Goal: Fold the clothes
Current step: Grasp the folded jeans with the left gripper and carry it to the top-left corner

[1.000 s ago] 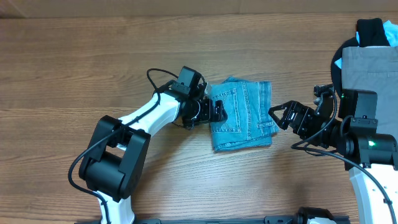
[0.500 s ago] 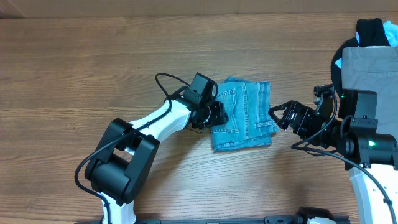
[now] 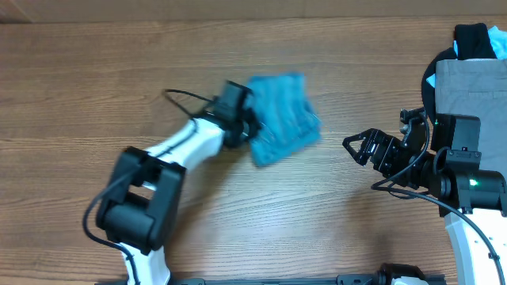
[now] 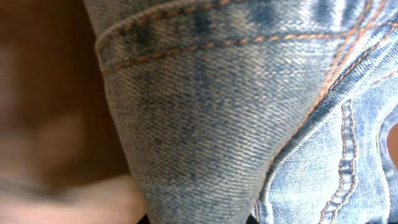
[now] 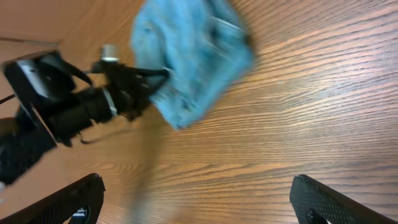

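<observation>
The robot's left gripper will let go of the jeans on the bare wood at the table's back corner [image 3: 81, 50], the one farthest from the grey cloth.
The clothes [image 3: 281, 119] are a folded bundle of light blue jeans, blurred with motion, near the table's middle, slightly toward the back. My left gripper [image 3: 244, 127] is shut on the bundle's left edge and carries it. In the left wrist view the denim [image 4: 205, 124], with orange stitching, fills nearly the whole frame and hides the fingers. The right wrist view shows the jeans [image 5: 189, 62] hanging from the left arm above the wood. My right gripper [image 3: 360, 148] stands open to the right of the jeans, apart from them, with bare table between its fingertips [image 5: 68, 202].
A pile of other garments lies at the far right edge: a grey cloth [image 3: 471, 83] with black and light blue pieces [image 3: 475, 39] behind it. The wooden table [image 3: 119, 71] stretches left and toward the back.
My left gripper closed on the left edge of the jeans and swung them up and to the left from where they lay flat. The right arm has not moved.
</observation>
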### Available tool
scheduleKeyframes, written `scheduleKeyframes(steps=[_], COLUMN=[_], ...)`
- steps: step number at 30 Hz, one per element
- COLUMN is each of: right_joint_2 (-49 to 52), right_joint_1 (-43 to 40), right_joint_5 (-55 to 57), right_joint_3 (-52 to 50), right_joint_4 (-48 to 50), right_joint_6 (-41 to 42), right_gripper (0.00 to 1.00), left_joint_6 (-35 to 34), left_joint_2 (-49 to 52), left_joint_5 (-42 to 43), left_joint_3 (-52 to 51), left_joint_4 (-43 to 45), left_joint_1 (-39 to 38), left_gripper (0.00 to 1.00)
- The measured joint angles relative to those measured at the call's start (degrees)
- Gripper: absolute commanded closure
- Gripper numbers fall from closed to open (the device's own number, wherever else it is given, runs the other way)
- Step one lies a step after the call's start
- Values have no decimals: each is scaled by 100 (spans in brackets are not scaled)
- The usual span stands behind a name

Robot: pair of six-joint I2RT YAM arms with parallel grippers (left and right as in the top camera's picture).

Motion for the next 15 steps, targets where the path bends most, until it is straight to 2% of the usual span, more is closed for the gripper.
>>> scheduleKeyframes(steps=[4,8,9,12,15], right_joint_2=[0,0,0,0,0], right_joint_1=[0,-2,0,-2,-2], right_joint_5=[74,190,203,232,234], right_joint_3=[0,0,0,0,0], right_joint_4=[11,20,24,46,66], right_joint_6=[-2,0,-2,-2,0], right_gripper=[0,0,0,0,0], left_joint_6=[-79,-142,-144,-160,-164], left_joint_2=[0,0,0,2,2], left_joint_5=[-304,-730,-817,-973,-966], left_joint_3=[11,13,13,13,11], left_joint_4=[92,238,262,310,321], left_joint_1=[1266,2940,3338,4483,5353], left_gripper=[95,83,84,96,96])
